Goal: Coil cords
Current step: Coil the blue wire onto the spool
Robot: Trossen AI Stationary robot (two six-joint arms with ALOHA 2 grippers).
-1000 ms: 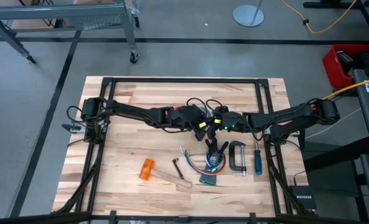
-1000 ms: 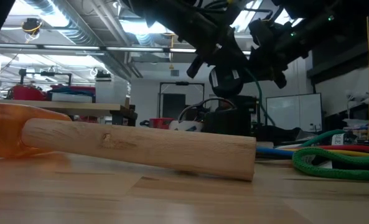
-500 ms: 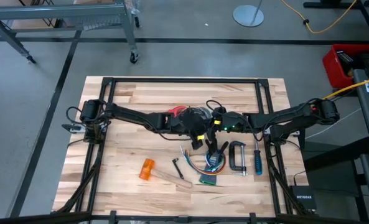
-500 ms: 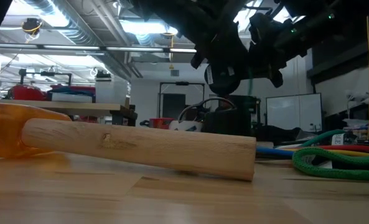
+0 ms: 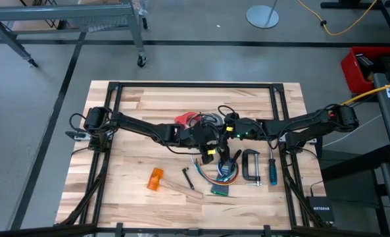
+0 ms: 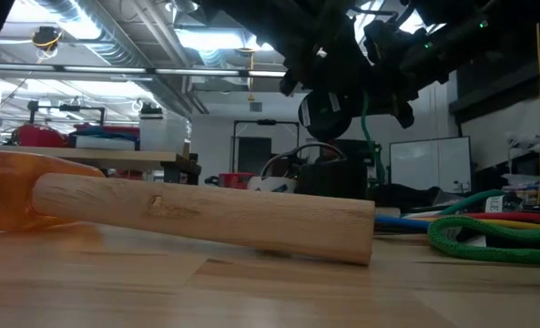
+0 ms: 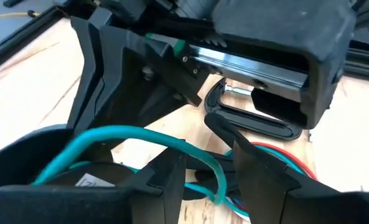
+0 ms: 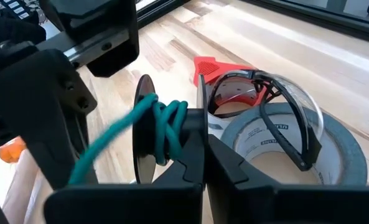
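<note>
The teal cord hooks loosely around my left gripper's fingertip. My left gripper needs to pull back, open to free the cord, and then pinch it near its end [image 7: 200, 188].
My right gripper [image 8: 200, 149] is shut on a small black spool with a teal cord [image 8: 168, 121] wound between its two round flanges, held above the table's middle [image 5: 224, 131]. The cord runs off slantwise to my left gripper [image 7: 209, 171], which is open just on the near side [image 5: 211, 151]; the teal cord [image 7: 216, 177] passes between its fingers. More loose cords [image 5: 211, 170], red, blue and dark, lie on the table below both grippers. A red plastic piece [image 8: 214, 65] lies by the grey tape roll [image 8: 277, 146]. My right gripper pinches the spool's side facing the fingers, at the rim of one round flange, between its two fingertips [image 8: 193, 134]. The spool stands on edge, lifted clear of the table [image 6: 329, 114]. Whether my left gripper's open fingers [image 7: 172, 177] touch the cord I cannot tell.
Safety glasses [image 8: 265, 99] rest on the tape roll. Toward the near edge lie an orange-headed mallet [image 5: 156, 179] with a wooden handle [image 6: 206, 214], a black C-clamp [image 5: 250, 164] and a blue-handled screwdriver [image 5: 271, 171]. A glove's green-edged cuff [image 6: 488, 239] lies at the low view's right.
My left gripper has moved toward the table's near edge, away from the tape roll, and has opened. My right gripper has kept the spool in place.
</note>
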